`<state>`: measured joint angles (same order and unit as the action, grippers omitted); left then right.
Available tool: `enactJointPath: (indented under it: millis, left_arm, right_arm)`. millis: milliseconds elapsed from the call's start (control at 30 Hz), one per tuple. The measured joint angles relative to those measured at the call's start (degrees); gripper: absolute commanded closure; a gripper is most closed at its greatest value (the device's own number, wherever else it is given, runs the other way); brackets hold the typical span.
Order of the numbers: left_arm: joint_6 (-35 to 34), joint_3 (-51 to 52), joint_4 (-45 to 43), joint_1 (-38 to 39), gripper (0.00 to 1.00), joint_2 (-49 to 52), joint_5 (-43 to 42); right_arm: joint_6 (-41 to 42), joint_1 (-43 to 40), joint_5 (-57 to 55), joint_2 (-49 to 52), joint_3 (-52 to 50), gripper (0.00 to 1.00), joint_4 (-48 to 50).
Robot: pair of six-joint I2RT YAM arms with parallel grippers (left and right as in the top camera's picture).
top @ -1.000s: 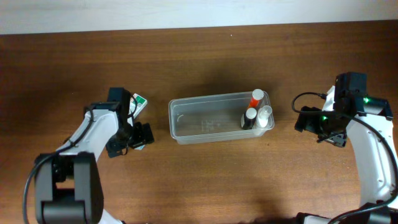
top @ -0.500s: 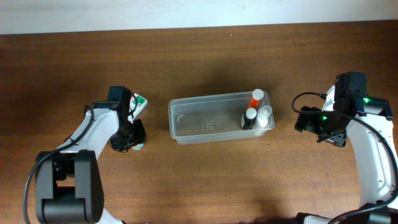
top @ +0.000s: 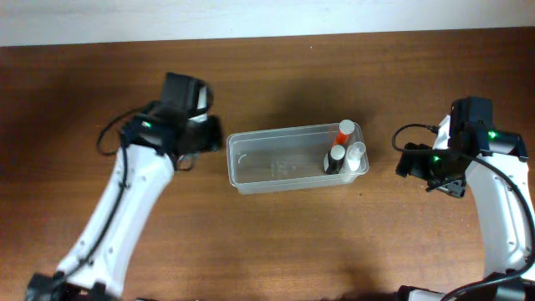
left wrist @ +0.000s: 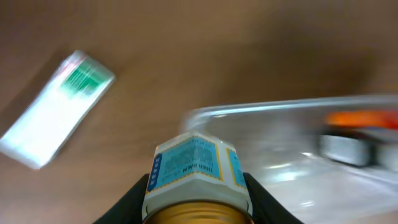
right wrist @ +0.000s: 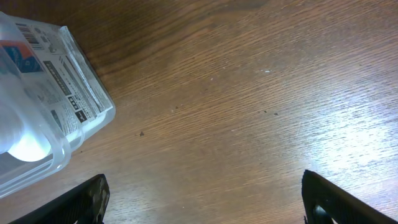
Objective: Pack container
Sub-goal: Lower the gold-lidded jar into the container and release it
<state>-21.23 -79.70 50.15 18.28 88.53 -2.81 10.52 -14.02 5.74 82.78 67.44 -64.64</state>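
Next, my left gripper sets the small jar down on the tub's bare bottom close beside the dark bottle (top: 309, 163) (left wrist: 303, 158).
The container (top: 276, 164) is a clear shallow tub in mid-table. Its right end holds an orange bottle (top: 345, 128), a dark bottle with a white cap (top: 336, 157) and a white bottle (top: 357, 153). My left gripper (top: 209, 134) hovers just left of the tub's left end, shut on a small jar (left wrist: 196, 165) with a gold lid and a blue-and-white label. The left wrist view is blurred, with the tub's rim (left wrist: 280, 111) just beyond the jar. My right gripper (top: 415, 163) stands open and empty to the right of the tub, whose corner (right wrist: 56, 118) shows in its wrist view.
A small white-and-green box (left wrist: 56, 109) lies on the wood left of the tub; the left arm hides it from overhead. The tub's left and middle floor is bare. A pale wall strip (top: 267, 17) runs along the table's far edge.
My left gripper shut on the jar beside the white-and-green box, then rose and swung right toward the tub's left end. The right arm has not moved.
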Motion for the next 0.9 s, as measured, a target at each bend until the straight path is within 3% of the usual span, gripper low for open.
enactJointPath:
  millis: [133,367,767,833,867,900]
  left_arm:
    - [-0.7,-0.5,-3.0,8.3,0.79,0.3,0.1]
    - [-3.5,-0.4,-11.4,18.4,0.85,10.5,0.2]
    - [-11.2,-0.3,-26.8,21.7,0.88,26.6,-2.7]
    - [-11.6,-0.3,-27.8,21.8,0.69,27.7,-4.0]
    - [-11.8,-0.3,-27.7,21.9,0.66,28.2,-4.7]
    - [-11.8,-0.3,-27.6,21.9,0.56,28.2,-4.8]
  right_arm:
    - [0.0,0.0,0.0,0.0,0.0,0.10,0.0]
    - [0.0,0.0,0.0,0.0,0.0,0.10,0.0]
    - [0.0,0.0,0.1,0.0,0.0,0.10,0.0]
    - [0.0,0.0,0.3,0.0,0.0,0.10,0.0]
    - [0.0,0.0,0.4,0.0,0.0,0.10,0.0]
    - [0.0,0.0,0.4,0.0,0.0,0.10,0.0]
